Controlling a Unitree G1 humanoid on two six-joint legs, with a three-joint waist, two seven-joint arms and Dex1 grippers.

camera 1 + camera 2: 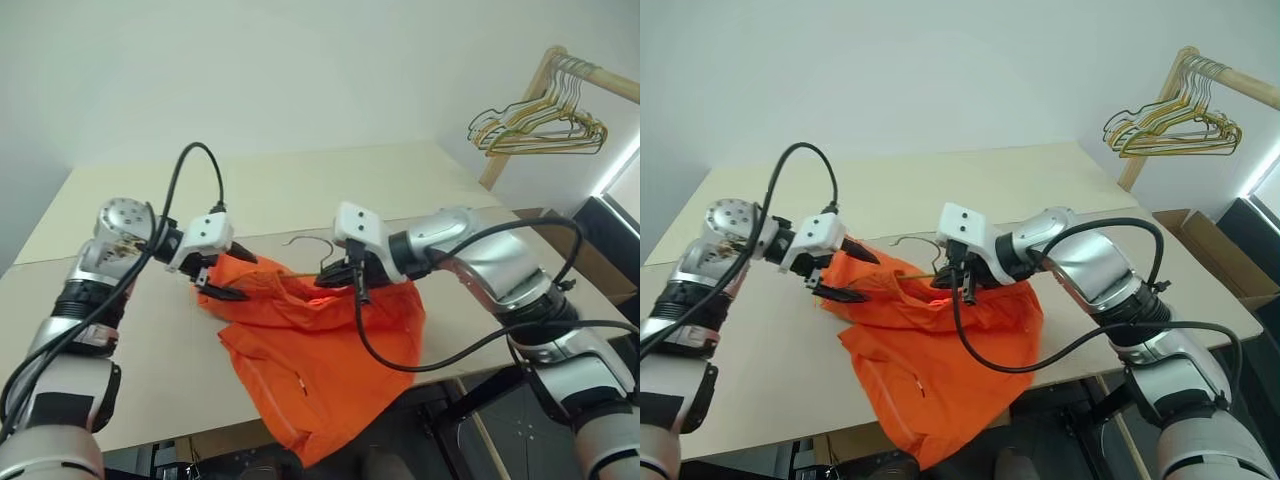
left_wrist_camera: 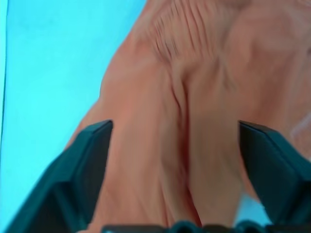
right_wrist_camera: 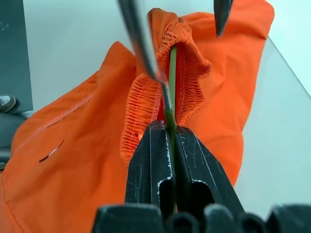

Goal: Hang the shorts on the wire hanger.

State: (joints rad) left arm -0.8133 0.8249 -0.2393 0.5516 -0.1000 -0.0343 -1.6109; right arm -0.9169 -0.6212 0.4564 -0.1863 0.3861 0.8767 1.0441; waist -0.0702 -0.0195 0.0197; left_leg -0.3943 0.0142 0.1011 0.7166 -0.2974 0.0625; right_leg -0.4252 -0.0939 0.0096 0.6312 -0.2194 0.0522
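Next, my left gripper pinches the shorts' loose end (image 1: 230, 274) and holds it tight while my right gripper moves the hanger, because the waistband is bunched up slack around the hanger's wire.
The orange shorts (image 1: 320, 370) lie bunched on the table (image 1: 300, 190), with their lower part hanging over the front edge. The wire hanger (image 1: 308, 243) sticks its small hook up above the gathered waistband (image 3: 146, 97), and its thin wire runs inside the band. My right gripper (image 3: 170, 127) is shut on that wire at the waistband's middle. At the shorts' left end, my left gripper (image 1: 248, 278) stands open, its fingers (image 2: 82, 170) spread wide on either side of the fabric without pinching it.
A bunch of gold and dark-green hangers (image 1: 540, 125) hangs on a wooden rack at the back right. A cardboard box (image 1: 1210, 240) sits on the floor to the right of the table. Black cables loop from both wrists back to the arms.
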